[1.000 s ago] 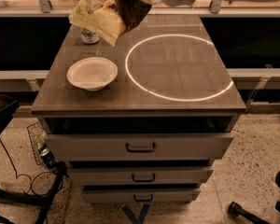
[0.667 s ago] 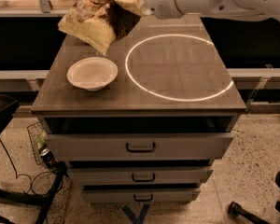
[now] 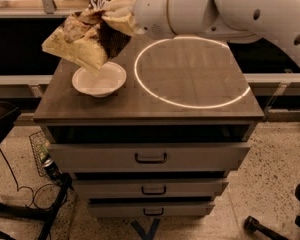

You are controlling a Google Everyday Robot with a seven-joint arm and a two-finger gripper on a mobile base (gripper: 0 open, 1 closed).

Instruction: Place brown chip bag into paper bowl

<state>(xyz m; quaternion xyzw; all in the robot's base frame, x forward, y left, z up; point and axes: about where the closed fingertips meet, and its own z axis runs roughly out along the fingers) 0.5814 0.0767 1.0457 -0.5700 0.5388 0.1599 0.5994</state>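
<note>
Next, my gripper lets go of the brown chip bag in the paper bowl, over the rim (image 3: 85,71) of the bowl that is nearest the wire basket.
The brown chip bag (image 3: 85,39) hangs in the air at the back left of the cabinet top, its lower tan corner just above the far rim of the paper bowl (image 3: 114,77). The bowl is white and shallow, and it sits on the left part of the wooden top. My gripper (image 3: 126,15) is at the upper right end of the bag and is shut on it. The crumpled bag hides most of the fingers. The thick white arm (image 3: 225,9) reaches in from the upper right.
A bright white ring of light (image 3: 190,71) lies on the cabinet top (image 3: 140,109) to the right of the bowl. Below are three drawers (image 3: 150,157). A wire basket (image 3: 42,156) and cables sit on the floor at left, and chair wheels (image 3: 252,224) at lower right.
The arm has come forward and down with the bag. The bag now hangs over the bowl's far edge instead of behind it.
</note>
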